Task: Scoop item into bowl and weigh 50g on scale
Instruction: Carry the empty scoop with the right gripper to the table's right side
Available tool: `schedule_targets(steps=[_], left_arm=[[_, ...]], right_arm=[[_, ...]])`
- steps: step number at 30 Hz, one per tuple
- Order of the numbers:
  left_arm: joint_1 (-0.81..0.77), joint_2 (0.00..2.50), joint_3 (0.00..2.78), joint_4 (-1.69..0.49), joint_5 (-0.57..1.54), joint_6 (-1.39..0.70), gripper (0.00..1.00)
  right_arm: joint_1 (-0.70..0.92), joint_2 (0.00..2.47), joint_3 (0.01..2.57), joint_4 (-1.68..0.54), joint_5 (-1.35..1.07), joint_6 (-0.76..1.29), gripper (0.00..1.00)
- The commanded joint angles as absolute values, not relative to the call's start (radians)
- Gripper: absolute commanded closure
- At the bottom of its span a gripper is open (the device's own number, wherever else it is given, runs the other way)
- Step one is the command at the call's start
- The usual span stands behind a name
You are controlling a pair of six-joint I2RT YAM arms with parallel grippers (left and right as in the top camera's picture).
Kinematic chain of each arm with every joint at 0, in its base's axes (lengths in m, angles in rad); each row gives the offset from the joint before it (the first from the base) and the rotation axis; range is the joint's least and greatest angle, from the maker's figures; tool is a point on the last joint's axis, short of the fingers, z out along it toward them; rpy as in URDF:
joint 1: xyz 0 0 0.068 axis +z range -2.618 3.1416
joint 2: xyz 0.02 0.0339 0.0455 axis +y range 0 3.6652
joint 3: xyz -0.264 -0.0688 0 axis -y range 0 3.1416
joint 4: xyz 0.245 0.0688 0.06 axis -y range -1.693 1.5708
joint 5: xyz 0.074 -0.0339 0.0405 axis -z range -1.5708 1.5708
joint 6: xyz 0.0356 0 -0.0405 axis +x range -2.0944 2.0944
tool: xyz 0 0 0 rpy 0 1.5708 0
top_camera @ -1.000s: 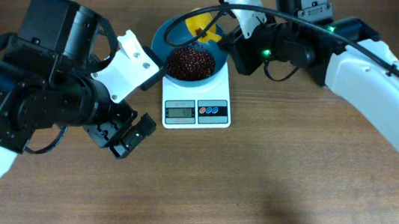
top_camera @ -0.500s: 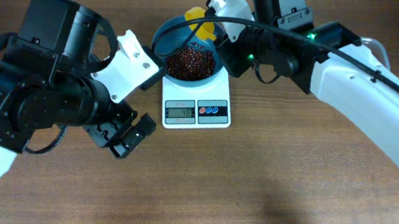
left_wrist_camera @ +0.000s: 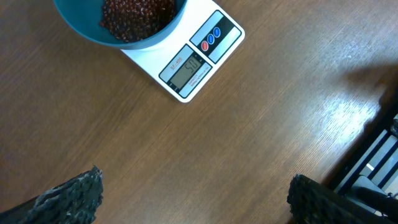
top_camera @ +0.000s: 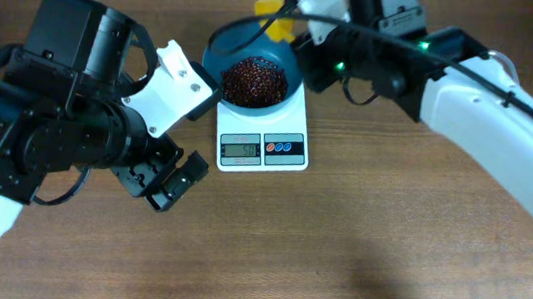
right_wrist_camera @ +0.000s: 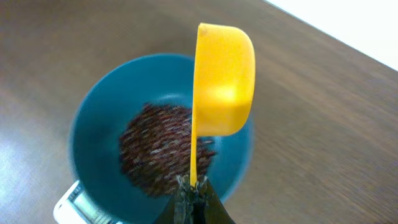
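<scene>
Next, my right gripper releases the yellow scoop, now held above the bowl's far rim, on the bare wooden table (top_camera: 434, 178) beside the white arm, level with the scale's display.
A teal-blue bowl (top_camera: 221, 46) holding a heap of dark red-brown beans (top_camera: 254, 81) stands on the white scale (top_camera: 262, 149); the bowl (right_wrist_camera: 93, 130) and beans (right_wrist_camera: 158, 155) also show in the right wrist view. The scale's display (left_wrist_camera: 186, 71) seems to read about 50. My right gripper (right_wrist_camera: 194, 186) is shut on the handle of a yellow scoop (right_wrist_camera: 222, 81), held above the bowl's far rim; the scoop (top_camera: 272, 14) looks empty. My left gripper (top_camera: 167, 184) is open and empty, high above the table left of the scale.
The brown wooden table (top_camera: 357, 240) extends in front and to the right. A dark frame (left_wrist_camera: 373, 162) runs along the table edge in the left wrist view.
My right gripper has lifted the yellow scoop out of the bowl and back toward the far side. The left arm has not moved.
</scene>
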State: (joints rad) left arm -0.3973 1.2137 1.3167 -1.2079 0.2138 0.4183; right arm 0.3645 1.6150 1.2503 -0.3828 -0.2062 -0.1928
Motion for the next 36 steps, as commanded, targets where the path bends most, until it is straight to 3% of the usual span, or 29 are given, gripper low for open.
schedule_targets(steps=[1, 5, 9, 12, 16, 20, 36], left_arm=[[-0.399, 1.207, 1.328, -1.206, 0.229, 0.405, 0.01], [-0.399, 1.207, 1.328, -1.206, 0.229, 0.405, 0.01], [-0.399, 1.207, 1.328, -1.206, 0.229, 0.405, 0.01], [-0.399, 1.207, 1.328, -1.206, 0.229, 0.405, 0.01], [-0.399, 1.207, 1.328, -1.206, 0.229, 0.405, 0.01], [-0.399, 1.207, 1.328, -1.206, 0.229, 0.405, 0.01], [-0.399, 1.207, 1.328, -1.206, 0.229, 0.405, 0.01]], right_arm=[[0.266, 1.567, 1.301, -0.347, -0.205, -0.122, 0.96], [0.058, 1.482, 1.326, -0.343, -0.205, -0.093, 0.96], [-0.11, 1.325, 1.326, -0.377, -0.205, 0.151, 0.96], [-0.283, 1.145, 1.326, -0.589, -0.205, 0.272, 0.96], [-0.434, 1.053, 1.326, -0.995, -0.205, 0.271, 0.96], [-0.465, 1.078, 1.326, -1.233, -0.205, 0.271, 0.96], [-0.465, 1.126, 1.325, -1.242, -0.412, 0.271, 0.96]])
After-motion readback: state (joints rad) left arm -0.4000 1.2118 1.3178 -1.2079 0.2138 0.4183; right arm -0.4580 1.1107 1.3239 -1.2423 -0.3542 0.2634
